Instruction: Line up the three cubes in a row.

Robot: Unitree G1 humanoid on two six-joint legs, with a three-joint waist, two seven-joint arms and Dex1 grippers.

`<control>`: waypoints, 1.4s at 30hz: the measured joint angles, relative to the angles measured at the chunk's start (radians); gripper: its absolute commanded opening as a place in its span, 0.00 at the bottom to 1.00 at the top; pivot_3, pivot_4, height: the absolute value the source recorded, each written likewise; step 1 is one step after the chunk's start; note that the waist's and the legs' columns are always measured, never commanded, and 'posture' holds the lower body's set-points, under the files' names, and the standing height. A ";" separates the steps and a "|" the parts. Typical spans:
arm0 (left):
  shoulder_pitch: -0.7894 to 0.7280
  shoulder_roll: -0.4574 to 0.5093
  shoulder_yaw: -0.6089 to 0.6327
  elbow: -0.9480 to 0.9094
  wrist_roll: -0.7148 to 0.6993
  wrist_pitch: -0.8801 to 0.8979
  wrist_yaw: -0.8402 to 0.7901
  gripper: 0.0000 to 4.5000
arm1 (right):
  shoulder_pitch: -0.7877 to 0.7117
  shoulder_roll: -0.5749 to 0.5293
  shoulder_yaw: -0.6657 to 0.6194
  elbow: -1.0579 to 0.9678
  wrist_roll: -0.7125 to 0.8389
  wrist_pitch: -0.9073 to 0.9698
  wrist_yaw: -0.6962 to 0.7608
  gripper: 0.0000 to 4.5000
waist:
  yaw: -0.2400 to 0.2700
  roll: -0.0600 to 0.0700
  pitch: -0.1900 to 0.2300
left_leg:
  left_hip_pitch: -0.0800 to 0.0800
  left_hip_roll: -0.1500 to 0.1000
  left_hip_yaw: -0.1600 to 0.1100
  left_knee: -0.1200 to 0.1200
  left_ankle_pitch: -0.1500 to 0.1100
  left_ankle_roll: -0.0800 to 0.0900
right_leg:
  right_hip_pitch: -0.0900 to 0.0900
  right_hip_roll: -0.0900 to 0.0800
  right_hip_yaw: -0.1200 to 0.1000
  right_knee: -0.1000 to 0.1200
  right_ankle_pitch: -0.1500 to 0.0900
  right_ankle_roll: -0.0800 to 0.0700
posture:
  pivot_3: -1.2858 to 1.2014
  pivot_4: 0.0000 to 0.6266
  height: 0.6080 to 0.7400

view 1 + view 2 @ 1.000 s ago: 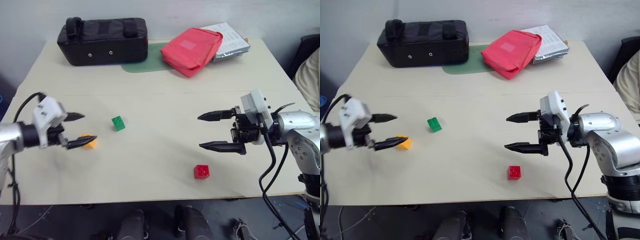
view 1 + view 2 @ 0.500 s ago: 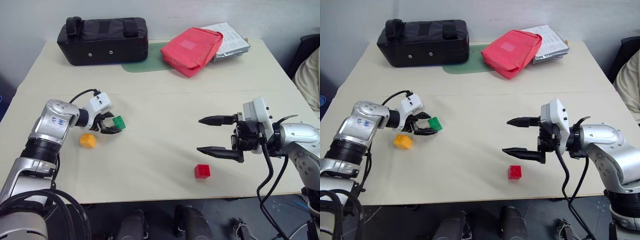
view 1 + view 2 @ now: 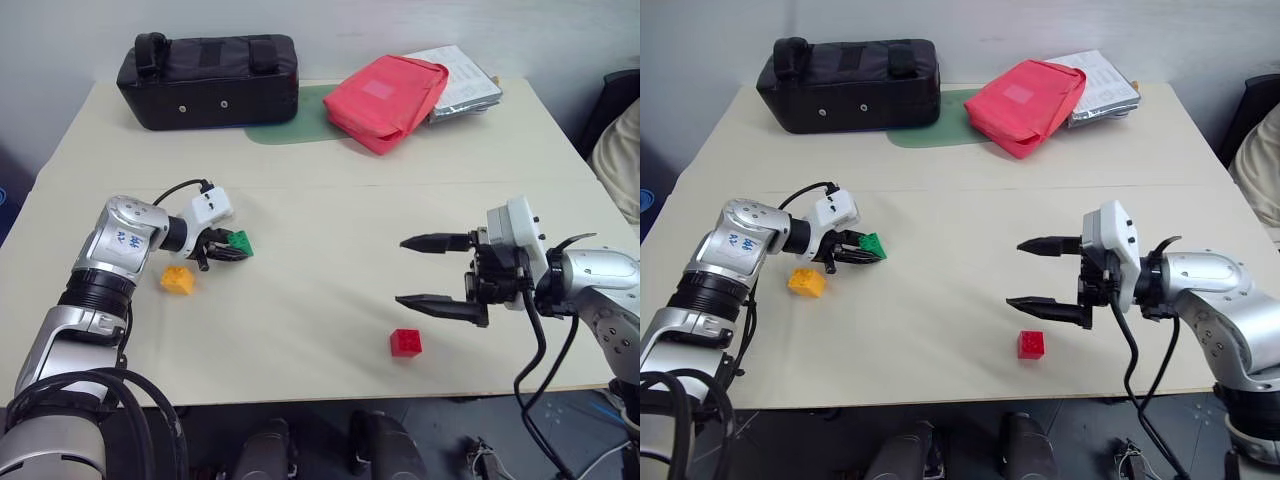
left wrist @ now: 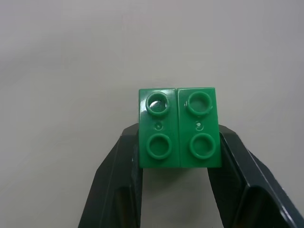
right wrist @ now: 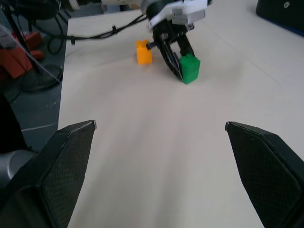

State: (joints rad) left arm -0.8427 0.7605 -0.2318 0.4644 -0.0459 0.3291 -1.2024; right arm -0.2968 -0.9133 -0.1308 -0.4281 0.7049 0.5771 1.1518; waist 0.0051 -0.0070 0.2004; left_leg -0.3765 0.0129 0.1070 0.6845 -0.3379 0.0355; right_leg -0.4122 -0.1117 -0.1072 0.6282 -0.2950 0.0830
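Observation:
The green cube will go down from my left gripper near the table's front edge point(image 3: 316, 336), a short gap away from the red cube.
The green cube point(image 3: 240, 242) sits on the table's left half, and my left gripper point(image 3: 229, 248) is shut on it; in the left wrist view its black fingers point(image 4: 124, 161) press both sides of the studded green cube point(image 4: 179, 134). The orange-yellow cube point(image 3: 177, 279) lies on the table just beside my left forearm, free. Close to the front edge rests the red cube point(image 3: 405, 342). My right gripper point(image 3: 400, 271) hovers open just above and to the right of it, pointing left with nothing between its fingers.
A black bag point(image 3: 207, 80) stands at the back left. A red fabric pouch point(image 3: 384, 98) lies on a green mat point(image 3: 290, 130) at the back centre, with papers point(image 3: 462, 78) behind it. The beige table point(image 3: 330, 200) is bare between the cubes.
My left gripper swung from beside the orange-yellow cube over to the green cube and closed on it. The right gripper stayed open and about where it was.

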 measured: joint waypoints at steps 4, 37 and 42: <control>0.116 0.042 0.017 -0.342 -0.092 0.043 -0.117 0.33 | 0.111 -0.068 -0.001 -0.011 -0.052 -0.073 0.094 1.00 | 0.001 0.000 0.000 | 0.000 0.000 -0.001 0.001 0.000 0.000 | 0.001 -0.001 0.002 0.000 0.000 0.000 | 0.52 0.24 1.00; 0.321 -0.073 -0.242 -0.897 -0.008 0.359 0.126 0.33 | 0.254 -0.143 -0.033 -0.058 -0.099 -0.144 0.184 1.00 | 0.020 -0.001 0.000 | 0.004 0.000 -0.004 0.003 0.001 0.000 | 0.005 -0.002 0.004 -0.002 0.000 0.000 | 0.52 0.24 1.00; 0.323 -0.081 -0.249 -0.880 -0.010 0.350 0.128 0.33 | 0.253 -0.143 -0.033 -0.058 -0.100 -0.144 0.172 1.00 | 0.020 -0.001 0.000 | 0.003 0.000 -0.004 0.003 0.001 0.000 | 0.005 -0.002 0.003 -0.001 0.000 0.000 | 0.52 0.24 1.00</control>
State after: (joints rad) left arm -0.5197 0.6795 -0.4804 -0.4157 -0.0561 0.6786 -1.0748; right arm -0.0436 -1.0564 -0.1642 -0.4860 0.6050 0.4330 1.3237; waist 0.0255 -0.0076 0.2008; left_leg -0.3730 0.0126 0.1031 0.6878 -0.3372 0.0358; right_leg -0.4068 -0.1135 -0.1037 0.6268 -0.2951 0.0826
